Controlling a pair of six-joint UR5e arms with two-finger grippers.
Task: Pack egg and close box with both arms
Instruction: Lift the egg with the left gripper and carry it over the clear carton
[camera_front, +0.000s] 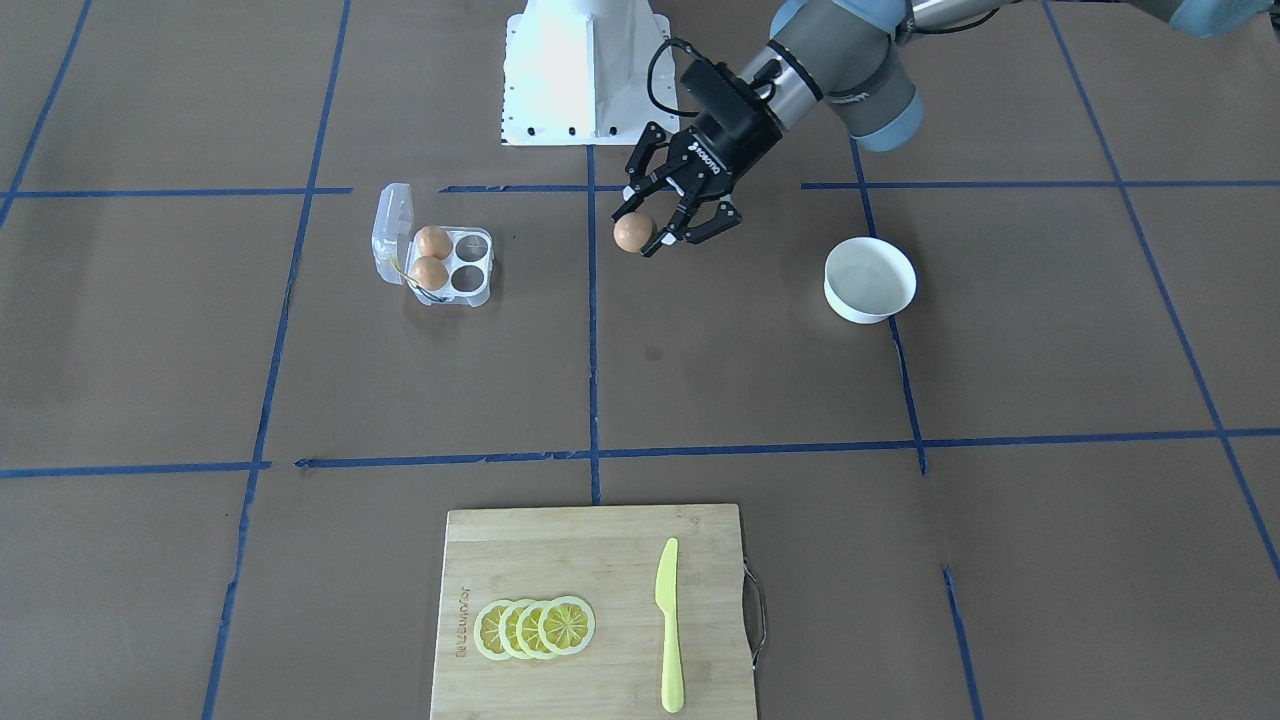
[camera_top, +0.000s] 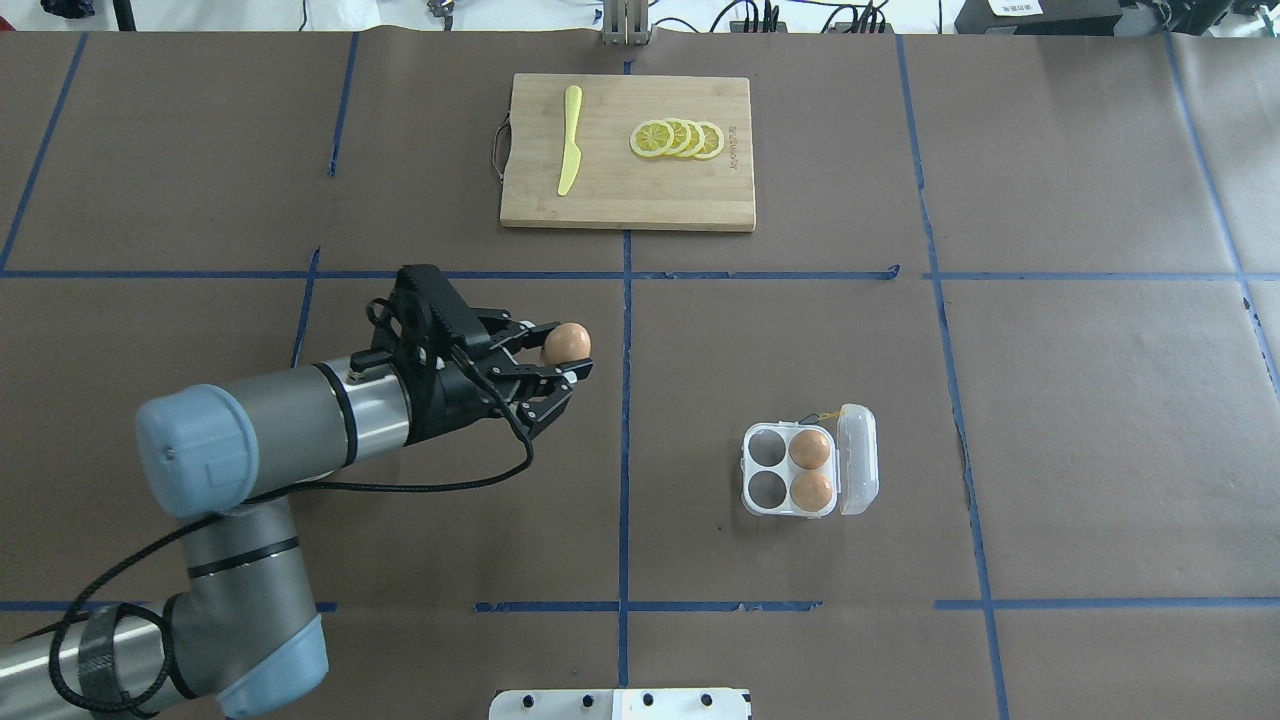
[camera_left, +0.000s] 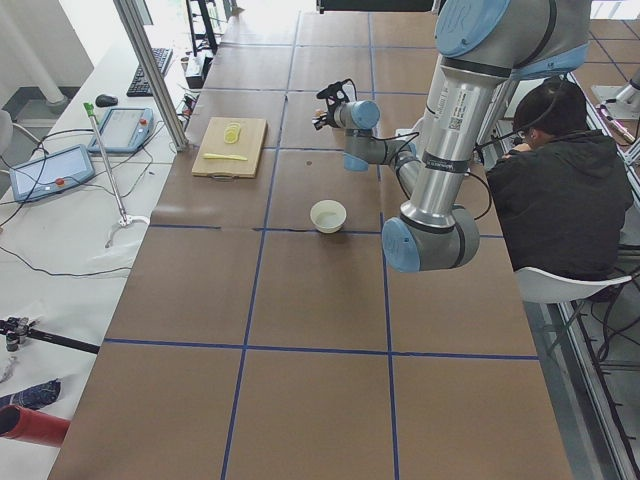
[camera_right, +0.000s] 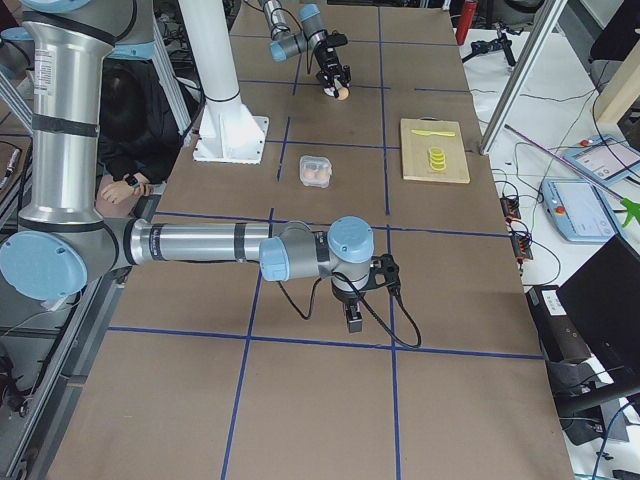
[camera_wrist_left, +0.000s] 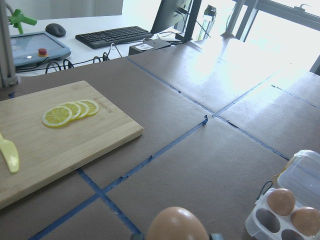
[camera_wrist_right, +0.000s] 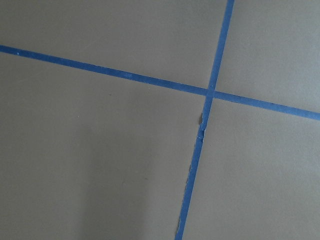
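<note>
The egg will go down from my left gripper into the clear box's empty cup nearer the white base block (camera_front: 469, 242) (camera_wrist_left: 291, 234).
My left gripper (camera_front: 642, 232) is shut on an orange-brown egg (camera_front: 633, 232) and holds it above the table between the white bowl and the box. The held egg also shows in the overhead view (camera_top: 566, 342) and at the bottom of the left wrist view (camera_wrist_left: 176, 225). The clear box (camera_front: 478, 268) lies apart from the gripper with its lid (camera_front: 393, 222) open. Two eggs (camera_top: 809, 449) (camera_top: 811, 489) fill the cups by the hinge; the other two cups are empty. My right gripper (camera_right: 353, 318) hangs low over bare table far from the box; I cannot tell if it is open.
A round white bowl (camera_front: 869, 279) stands empty beside the left arm. A wooden cutting board (camera_front: 560, 560) with lemon slices (camera_front: 535, 627) and a yellow knife (camera_front: 668, 625) lies at the operators' side. The white base block (camera_front: 585, 70) is behind. A person (camera_left: 560, 190) sits beside the robot.
</note>
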